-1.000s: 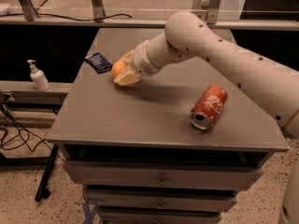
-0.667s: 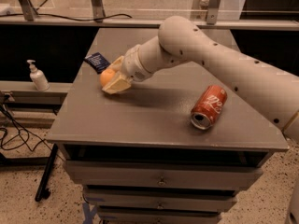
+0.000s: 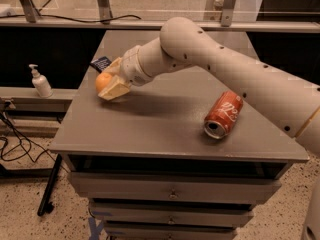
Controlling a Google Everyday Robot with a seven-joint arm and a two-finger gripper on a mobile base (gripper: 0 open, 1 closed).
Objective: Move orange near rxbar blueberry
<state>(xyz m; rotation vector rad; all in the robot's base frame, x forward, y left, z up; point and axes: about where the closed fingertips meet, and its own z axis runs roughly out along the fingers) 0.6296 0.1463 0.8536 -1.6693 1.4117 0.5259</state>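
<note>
My gripper is going to release the orange on the grey table, close by the rxbar blueberry's side (image 3: 122,70) facing the red soda can.
The orange (image 3: 103,80) is a small round fruit held between the cream fingers of my gripper (image 3: 109,84) at the left side of the grey table (image 3: 160,129), low over its top. The gripper is shut on it. The rxbar blueberry (image 3: 100,64) is a dark navy wrapper lying just behind the gripper near the table's left edge; the gripper hides part of it. My arm (image 3: 225,69) reaches in from the right across the table.
A red soda can (image 3: 222,115) lies on its side at the right of the table. A white pump bottle (image 3: 40,81) stands on a ledge to the left. Cables lie on the floor at left. Drawers sit under the table's front edge.
The gripper has carried the orange leftward and a little toward the front, along the table's left side beside the navy wrapper. The can has not moved.
</note>
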